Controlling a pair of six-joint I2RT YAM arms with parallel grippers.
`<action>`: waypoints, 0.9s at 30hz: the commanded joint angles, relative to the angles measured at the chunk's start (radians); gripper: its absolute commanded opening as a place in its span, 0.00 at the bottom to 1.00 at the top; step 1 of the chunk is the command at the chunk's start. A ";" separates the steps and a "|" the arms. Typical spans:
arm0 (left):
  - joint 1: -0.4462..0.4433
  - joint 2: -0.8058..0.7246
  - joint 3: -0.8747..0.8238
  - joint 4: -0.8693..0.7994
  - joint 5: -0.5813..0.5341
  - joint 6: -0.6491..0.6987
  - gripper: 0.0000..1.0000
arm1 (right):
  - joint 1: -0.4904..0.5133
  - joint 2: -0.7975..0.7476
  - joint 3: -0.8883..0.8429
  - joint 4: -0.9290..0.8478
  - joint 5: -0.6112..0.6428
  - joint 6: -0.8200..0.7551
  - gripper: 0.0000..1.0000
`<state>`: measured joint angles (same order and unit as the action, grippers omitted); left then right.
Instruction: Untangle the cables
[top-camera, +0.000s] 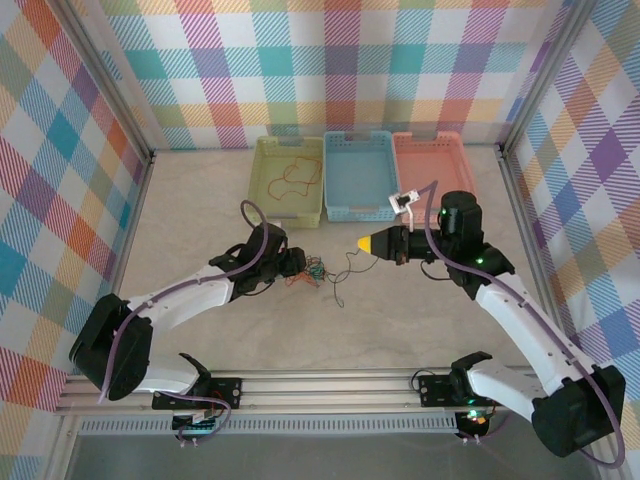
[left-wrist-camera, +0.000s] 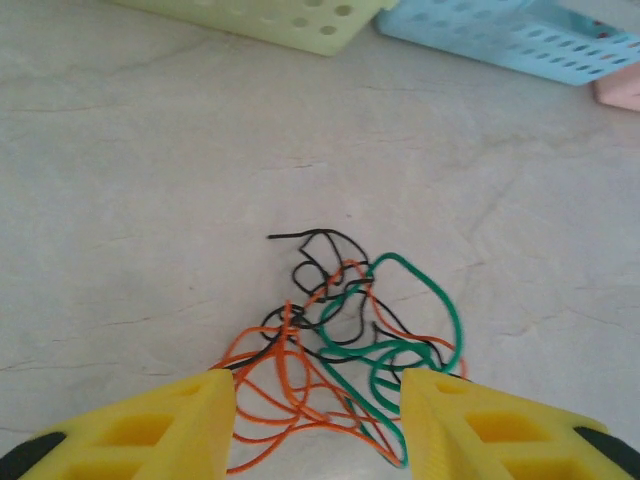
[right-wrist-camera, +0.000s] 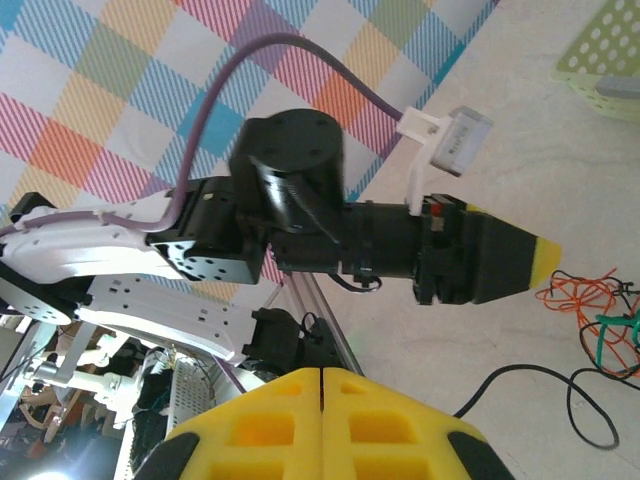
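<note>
The loose length of the black cable lies slack while its other part runs into the knot. My right gripper should open and take it close to the knot (top-camera: 328, 274).
The cables lie in one knot (top-camera: 313, 270) of orange, green and black strands (left-wrist-camera: 350, 330) on the table between the two arms. My left gripper (top-camera: 297, 266) is low over the knot's left side. It is open, with a yellow finger on each side of the nearest loops (left-wrist-camera: 318, 420). My right gripper (top-camera: 362, 243) hovers just right of the knot, its yellow fingers pressed shut (right-wrist-camera: 322, 375). A loose black cable (right-wrist-camera: 560, 395) trails from the knot (right-wrist-camera: 600, 315) and passes under those fingers. I cannot tell whether it is pinched.
Three baskets stand in a row at the back: yellow-green (top-camera: 262, 180) with an orange cable (top-camera: 292, 178) inside, blue (top-camera: 358, 210), and pink (top-camera: 435, 140). Checked walls enclose the table. Bare tabletop lies in front of the knot.
</note>
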<state>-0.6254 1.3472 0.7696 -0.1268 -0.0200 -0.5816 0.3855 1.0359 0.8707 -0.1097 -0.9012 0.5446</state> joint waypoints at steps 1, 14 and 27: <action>0.000 -0.087 -0.042 0.103 0.084 0.036 0.49 | -0.003 0.007 -0.043 0.078 0.001 -0.022 0.00; -0.123 -0.336 -0.090 0.210 0.171 0.276 0.63 | 0.021 0.011 -0.213 0.378 0.079 -0.040 0.00; -0.160 -0.073 0.107 0.117 0.265 0.477 0.73 | 0.053 -0.137 -0.221 0.238 0.258 -0.214 0.00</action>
<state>-0.7647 1.2423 0.8207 0.0097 0.2111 -0.1780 0.4366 0.9577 0.6350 0.1772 -0.7204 0.4122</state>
